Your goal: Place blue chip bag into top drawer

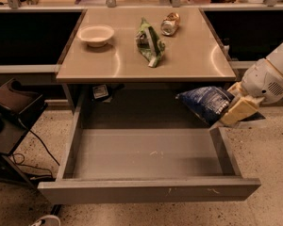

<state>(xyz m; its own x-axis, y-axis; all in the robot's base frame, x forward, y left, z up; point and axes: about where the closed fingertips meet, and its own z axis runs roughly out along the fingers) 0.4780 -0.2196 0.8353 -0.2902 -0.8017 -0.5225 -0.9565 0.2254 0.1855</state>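
Observation:
My gripper is to put the blue chip bag down on the drawer's grey bottom, beside the side point(191, 141) that is nearest my gripper.
The blue chip bag point(205, 103) is dark blue with white speckles. It hangs in the air just under the table's front edge, above the right rear part of the open top drawer point(146, 188). My gripper point(232, 108) comes in from the right with cream-coloured fingers point(239, 110) and is shut on the bag's right end. The drawer is pulled fully out and its grey floor is bare but for a small dark and white item at its left rear.
On the table point(188, 60) stand a white bowl point(96, 35), a green bag point(150, 43) and a crushed gold can point(170, 23). A black chair point(12, 108) with cables stands at the left. The drawer's right wall point(225, 150) lies just under the bag.

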